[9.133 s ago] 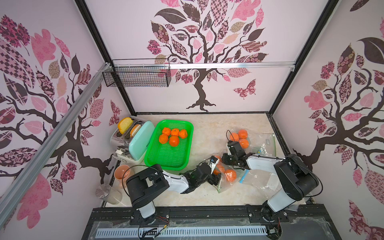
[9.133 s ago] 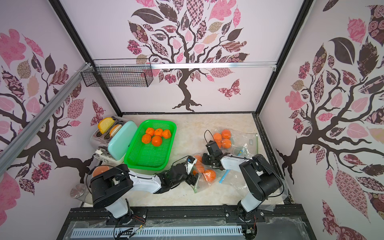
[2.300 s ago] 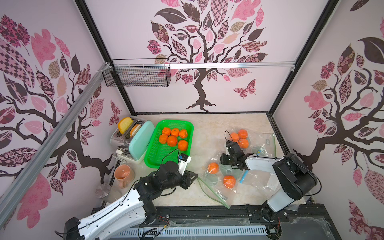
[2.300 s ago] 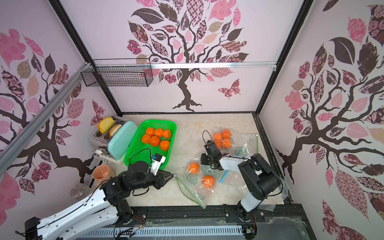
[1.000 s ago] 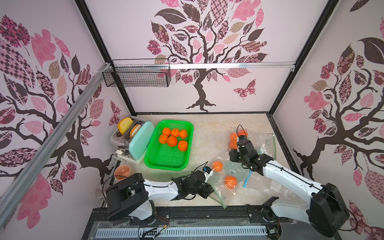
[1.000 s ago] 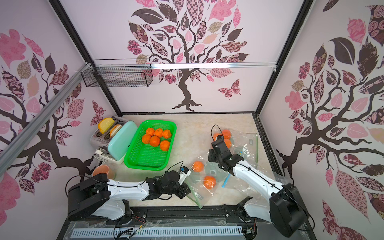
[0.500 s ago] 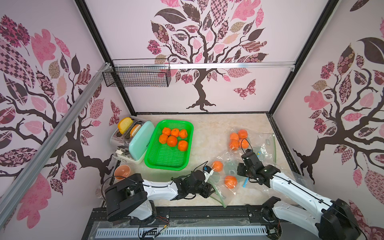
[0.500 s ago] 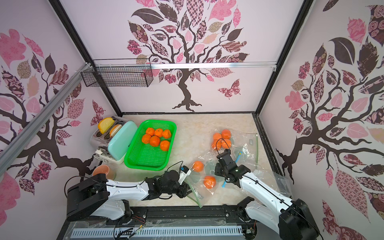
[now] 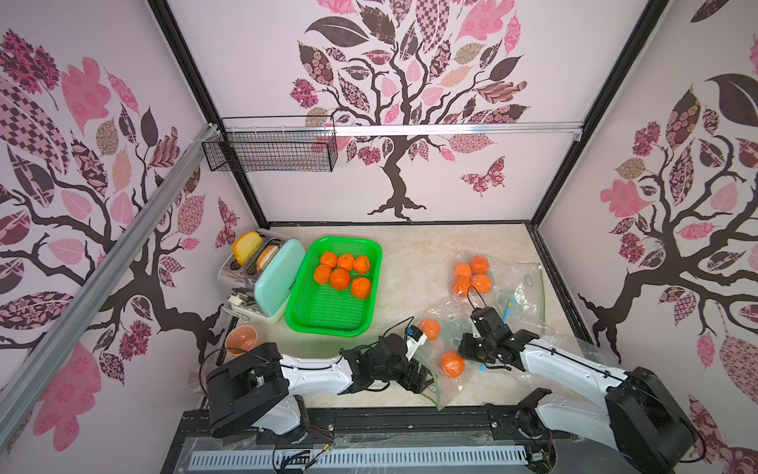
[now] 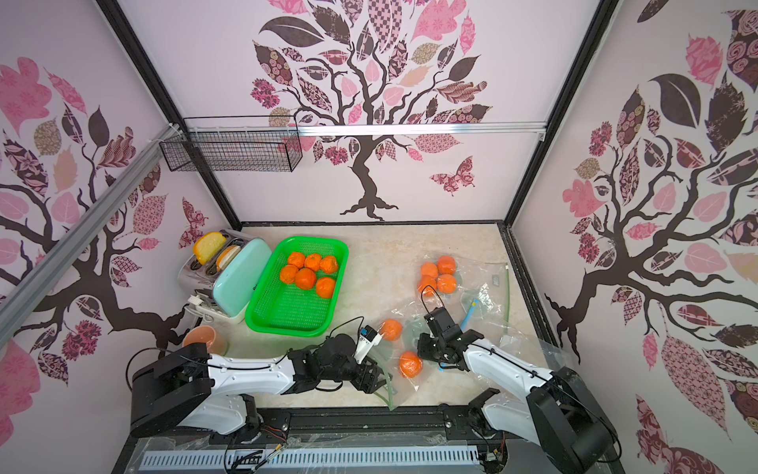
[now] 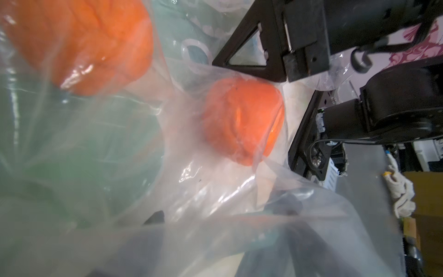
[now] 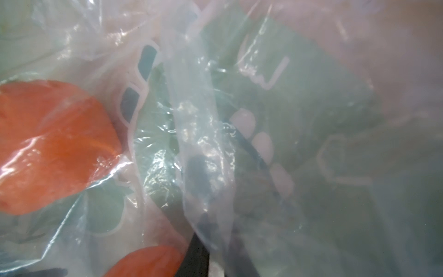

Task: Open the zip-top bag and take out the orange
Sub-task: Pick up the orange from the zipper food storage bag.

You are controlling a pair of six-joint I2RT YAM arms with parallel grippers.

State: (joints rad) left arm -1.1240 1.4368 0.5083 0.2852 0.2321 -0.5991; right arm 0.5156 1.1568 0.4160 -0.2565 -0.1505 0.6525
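The nearer orange is beyond my left gripper's fingertips inside the zip-top bag, so my left gripper needs to open, push in deeper and close around the orange's sides (image 11: 243, 122).
The clear zip-top bag (image 9: 451, 390) (image 10: 406, 390) lies near the front edge, its green zip strip (image 9: 430, 394) curling at the mouth. Two oranges show through the plastic in both top views: one (image 9: 429, 329) (image 10: 391, 329) farther back, one (image 9: 452, 363) (image 10: 410, 364) nearer. My left gripper (image 9: 422, 375) (image 10: 375, 375) sits at the bag mouth with its fingers spread, plastic draped over them (image 11: 220, 212). My right gripper (image 9: 469, 349) (image 10: 426, 349) is shut on a fold of the bag (image 12: 206, 244) beside the nearer orange (image 12: 48, 144) (image 11: 242, 120).
A green basket (image 9: 324, 330) with several oranges stands left of centre, next to a mint toaster (image 9: 270, 283) and an orange cup (image 9: 241, 340). Another bag with oranges (image 9: 471, 275) and loose plastic bags (image 9: 525, 287) lie at the right. A wire basket (image 9: 270, 147) hangs on the back wall.
My right arm has come forward from the far bag to the near one and closed on its plastic. My left gripper has opened at the bag mouth.
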